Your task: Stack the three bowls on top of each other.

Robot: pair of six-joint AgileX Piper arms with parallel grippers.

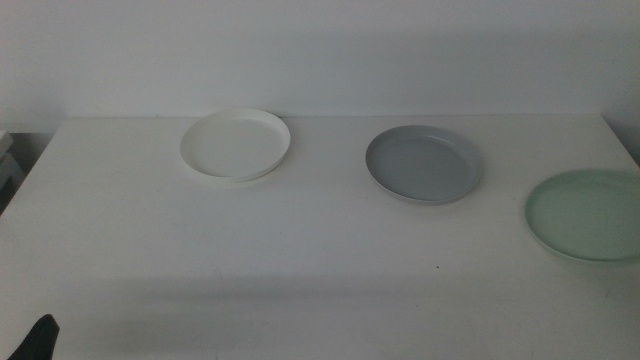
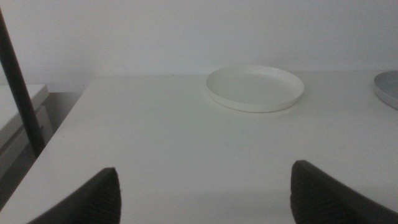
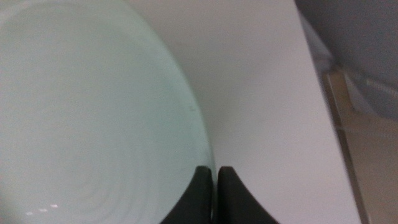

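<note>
Next, my right gripper sets the mint green bowl on the bare table (image 1: 353, 263) before the grey bowl.
Two shallow bowls lie apart on the white table (image 1: 320, 260), and a third is held just above it. The white bowl (image 1: 236, 144) is at the back left, and it also shows in the left wrist view (image 2: 255, 88). The grey bowl (image 1: 423, 164) is at the back, right of centre. The pale mint green bowl (image 1: 588, 215) is at the right edge. In the right wrist view my right gripper (image 3: 216, 180) is shut on the rim of the mint green bowl (image 3: 87, 118); this arm is out of the middle view. My left gripper (image 2: 205, 199) is open and empty near the table's front left corner (image 1: 40, 338).
The table's left edge and a dark pole (image 2: 18, 87) show in the left wrist view. The table's right edge (image 3: 317, 93) runs close beside the mint green bowl. A pale wall stands behind the table.
</note>
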